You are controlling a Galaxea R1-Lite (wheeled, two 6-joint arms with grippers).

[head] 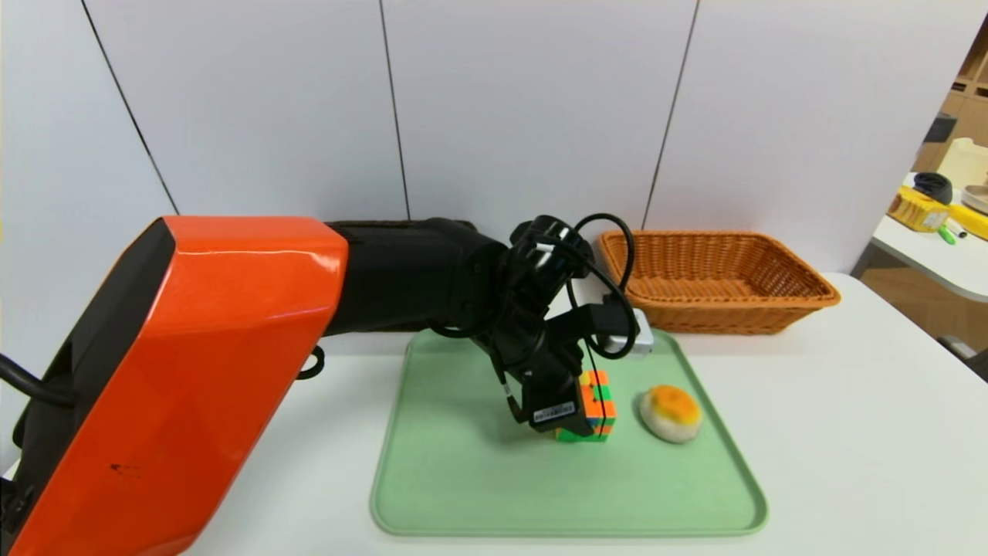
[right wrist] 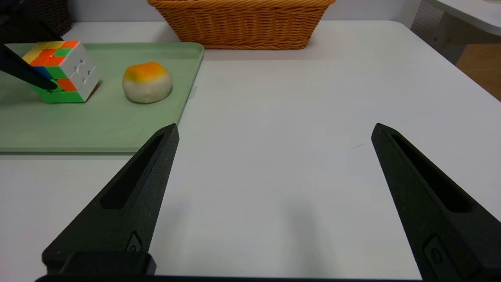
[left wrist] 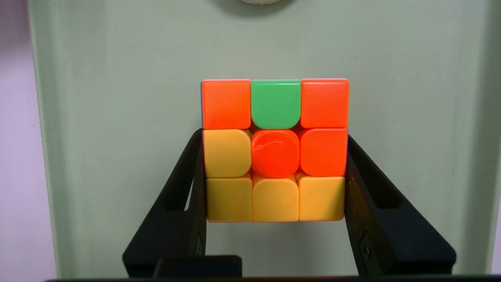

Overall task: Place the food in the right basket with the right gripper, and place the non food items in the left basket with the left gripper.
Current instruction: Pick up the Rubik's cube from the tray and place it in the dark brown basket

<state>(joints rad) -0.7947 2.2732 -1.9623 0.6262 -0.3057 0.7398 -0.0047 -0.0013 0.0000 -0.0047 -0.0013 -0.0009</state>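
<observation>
My left gripper has the puzzle cube, which still stands on the green tray. It will drop the cube in the dark basket, at the basket's end (head: 326,264) behind my arm's orange cover.
The multicoloured puzzle cube (head: 600,405) (left wrist: 275,152) (right wrist: 62,72) stands on the green tray (head: 463,479). My left gripper (head: 570,415) (left wrist: 274,134) reaches down over it, shut on the cube with a black finger pressed against each of two opposite sides. The bun (head: 671,413) (right wrist: 147,82), off-white with an orange-yellow top, lies on the tray just right of the cube. The orange-tan right basket (head: 803,287) (right wrist: 240,23) stands behind the tray's far right corner. The dark left basket (right wrist: 51,15) is mostly hidden behind my left arm. My right gripper (right wrist: 274,127) hangs open above bare table to the right of the tray.
The white table (head: 849,432) stretches right of the tray to its edge. A second table (head: 938,259) with yellow and black items stands at the far right. A pale panelled wall closes off the back.
</observation>
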